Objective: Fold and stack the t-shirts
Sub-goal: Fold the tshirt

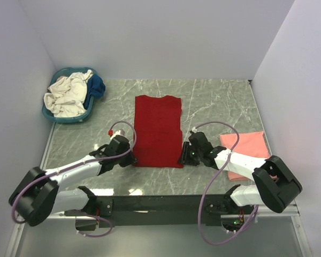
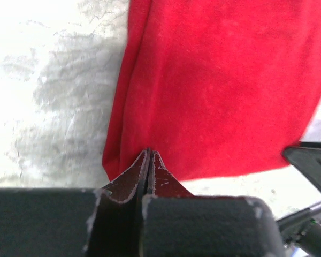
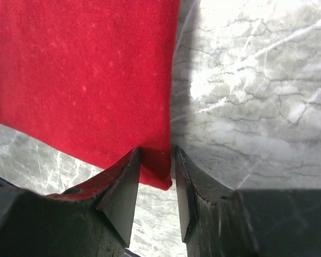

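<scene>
The deep red t-shirt's outer layer is outside my closed left fingers, so I should open them and grip both layers at the t-shirt's near corner (image 2: 113, 170).
The deep red t-shirt (image 1: 158, 130) lies folded into a long strip in the middle of the table. My left gripper (image 1: 129, 155) is at its near left corner. In the left wrist view its jaws are pressed together (image 2: 148, 152) on the red cloth (image 2: 219, 85), with creases running into the tips. My right gripper (image 1: 185, 155) is at the near right corner. It is open, and the cloth's corner (image 3: 159, 166) lies between the parted fingers (image 3: 156, 155). A salmon pink t-shirt (image 1: 247, 145) lies folded at the right. Cream-white (image 1: 67, 93) and dark blue (image 1: 98, 85) shirts are heaped in the basket.
The teal basket (image 1: 69, 119) stands at the back left against the wall. White walls close in the marble table (image 1: 214, 101) on three sides. The right arm's forearm lies over the near part of the pink shirt.
</scene>
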Controlling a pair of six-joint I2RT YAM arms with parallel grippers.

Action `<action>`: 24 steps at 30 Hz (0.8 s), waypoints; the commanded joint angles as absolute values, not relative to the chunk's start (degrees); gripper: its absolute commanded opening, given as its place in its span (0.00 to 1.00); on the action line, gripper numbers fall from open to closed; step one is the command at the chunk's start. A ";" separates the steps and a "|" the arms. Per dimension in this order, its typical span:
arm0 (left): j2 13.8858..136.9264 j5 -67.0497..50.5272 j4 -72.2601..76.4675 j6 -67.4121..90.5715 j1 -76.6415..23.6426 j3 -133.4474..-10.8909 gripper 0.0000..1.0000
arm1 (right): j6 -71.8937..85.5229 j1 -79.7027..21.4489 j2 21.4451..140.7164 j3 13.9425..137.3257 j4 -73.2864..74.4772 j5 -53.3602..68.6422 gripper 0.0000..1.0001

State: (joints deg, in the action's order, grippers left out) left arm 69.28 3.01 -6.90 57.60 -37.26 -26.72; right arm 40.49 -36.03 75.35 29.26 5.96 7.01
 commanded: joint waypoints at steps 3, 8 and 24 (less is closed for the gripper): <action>61.79 5.80 -10.45 59.06 -37.62 -26.89 0.04 | 40.17 -36.30 72.78 27.42 8.17 4.48 0.40; 62.05 6.33 -10.72 58.71 -37.62 -26.02 0.01 | 40.17 -36.30 71.72 28.03 8.96 4.66 0.40; 63.03 6.24 -8.78 60.65 -37.62 -21.44 0.01 | 41.04 -36.30 69.70 26.46 8.88 7.47 0.42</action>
